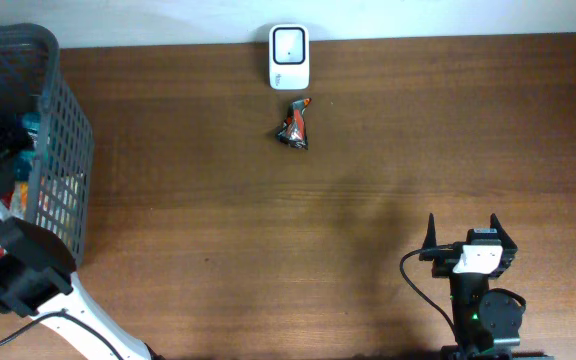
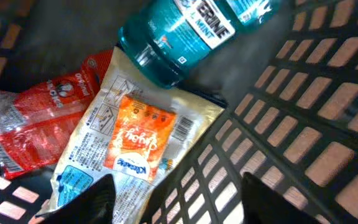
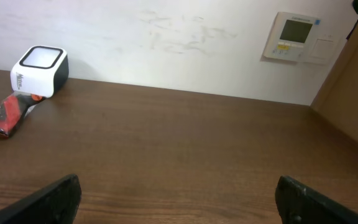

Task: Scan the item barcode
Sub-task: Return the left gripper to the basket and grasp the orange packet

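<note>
The left gripper's open fingers aim at the basket's side, so it should shift across and pinch the orange packet [image 2: 137, 138] that lies on top of the white packet.
The white barcode scanner [image 1: 289, 56] stands at the table's far edge, also seen as the scanner [image 3: 40, 71] in the right wrist view. A small red and black packet [image 1: 295, 124] lies just in front of it. My left gripper [image 2: 179, 202] is down inside the grey basket [image 1: 63, 150], open, with part of a white and orange packet and the basket's mesh wall [image 2: 303, 124] between its fingers. Its left finger is next to a white and orange packet [image 2: 129, 143]. Beside that lie a teal mouthwash bottle [image 2: 185, 31] and a red snack packet [image 2: 36, 124]. My right gripper [image 1: 465, 235] rests open and empty at the near right.
The left arm [image 1: 18, 265] leans over the basket's front corner and hides part of its contents from overhead. A brown panel [image 3: 353, 93] stands at the table's right end. A wall control unit [image 3: 294, 36] hangs behind the table.
</note>
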